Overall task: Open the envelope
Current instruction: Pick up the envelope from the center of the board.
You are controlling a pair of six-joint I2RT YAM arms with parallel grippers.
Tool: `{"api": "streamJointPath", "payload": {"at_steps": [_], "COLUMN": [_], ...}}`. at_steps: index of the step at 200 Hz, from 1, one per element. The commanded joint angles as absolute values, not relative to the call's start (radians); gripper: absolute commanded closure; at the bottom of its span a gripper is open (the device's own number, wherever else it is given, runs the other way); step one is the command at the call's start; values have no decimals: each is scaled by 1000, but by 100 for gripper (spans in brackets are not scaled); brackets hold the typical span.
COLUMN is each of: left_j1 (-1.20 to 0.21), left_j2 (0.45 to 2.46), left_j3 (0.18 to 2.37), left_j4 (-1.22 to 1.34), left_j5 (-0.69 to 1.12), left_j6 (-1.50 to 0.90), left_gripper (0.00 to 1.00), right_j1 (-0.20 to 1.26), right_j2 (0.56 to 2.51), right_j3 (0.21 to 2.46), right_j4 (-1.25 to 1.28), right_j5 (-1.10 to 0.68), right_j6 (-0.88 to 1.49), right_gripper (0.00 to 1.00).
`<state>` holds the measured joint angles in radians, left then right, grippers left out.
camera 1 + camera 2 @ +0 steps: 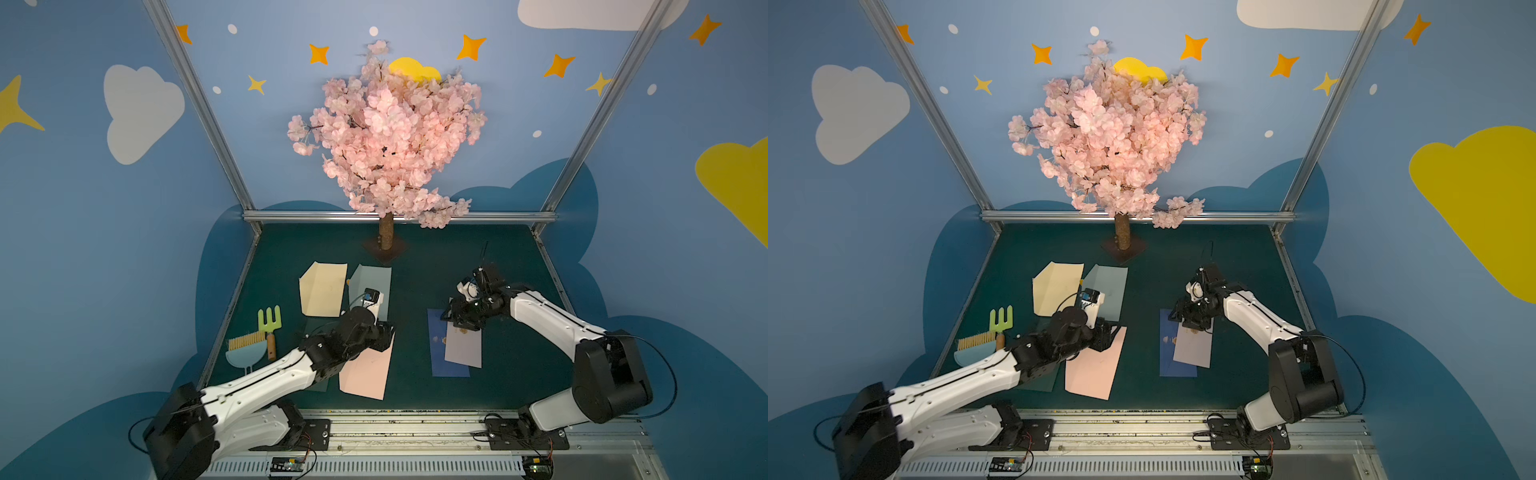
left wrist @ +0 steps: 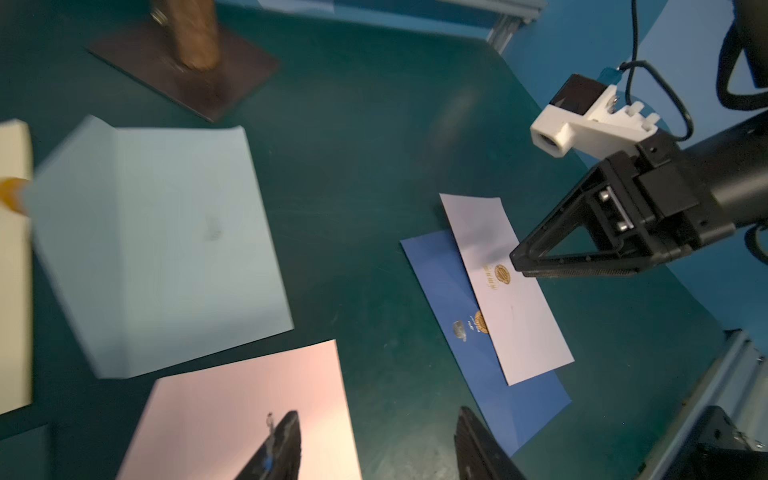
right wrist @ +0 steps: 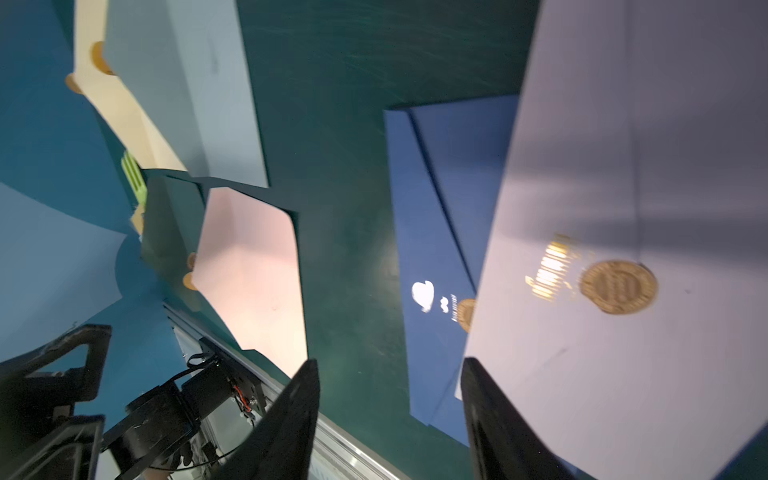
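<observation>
The long edge point(image 1: 448, 313) point(image 2: 455, 236) facing the pink envelope, near the pale lavender envelope's far corner, will be gripped by my left gripper.
A pale lavender envelope point(image 1: 464, 347) point(image 1: 1194, 347) with a round gold seal point(image 3: 619, 286) lies slantwise on a dark blue envelope point(image 1: 437, 357) at the right of the mat. My right gripper point(image 1: 451, 316) point(image 3: 390, 361) hovers open over its far end, fingertips close by the seal and nothing between them. A pink envelope point(image 1: 368, 370) point(image 2: 232, 399) lies nearer the middle. My left gripper point(image 1: 388, 332) point(image 2: 378, 411) stands open above its far corner, one fingertip over pink paper and one over bare mat.
A cream envelope point(image 1: 322, 291) and a light blue envelope point(image 1: 374, 278) lie behind the left arm. A dark green sheet shows under that arm. The tree's base plate point(image 1: 385, 249) stands at the back, a green rake point(image 1: 269, 322) and a brush with dustpan point(image 1: 245, 351) at the left.
</observation>
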<state>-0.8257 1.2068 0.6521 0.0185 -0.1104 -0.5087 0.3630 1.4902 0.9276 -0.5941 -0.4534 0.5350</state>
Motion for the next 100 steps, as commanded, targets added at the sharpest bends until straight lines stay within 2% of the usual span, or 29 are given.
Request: {"api": "streamJointPath", "payload": {"at_steps": [1,43,71,100], "left_j1": [-811,-786,-763,-756], "left_j2": [1344,1628,1828,1974], "left_j3": [756,998,1160,1272], "left_j4": [175,79,81,126], "left_j5": [153,225,400,482], "left_j6": [-588,-635,-704,-776], "left_gripper": [40,42,43,44], "right_j1": [329,253,206,190], "right_j2": [1443,1349,1322,1333], "right_j3": [878,815,763,704], "right_j4": [-625,-652,-678,-634], "right_j5": [-440,-422,-383,-418], "right_j6": [502,478,472,480], "right_gripper": [43,42,40,40]}}
